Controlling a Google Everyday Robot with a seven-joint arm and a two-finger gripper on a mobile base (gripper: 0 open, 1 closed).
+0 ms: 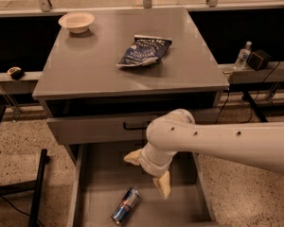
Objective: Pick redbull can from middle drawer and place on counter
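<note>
My gripper should next move down to the redbull can and then close around its far half [128,199], the one toward the front of the upper drawer.
The redbull can [125,205] lies on its side on the bare floor of the open middle drawer [97,183], near its front. My gripper [147,172] hangs over the drawer, above and to the right of the can, not touching it. Its two cream fingers [163,185] are spread apart with nothing between them. The white arm [217,141] comes in from the right. The grey counter [128,74] is above the drawers.
A dark blue snack bag [144,51] and a white bowl [76,21] lie on the counter. The upper drawer front with a black handle [132,126] is slightly out above the open drawer. A water bottle [243,55] stands on the right ledge.
</note>
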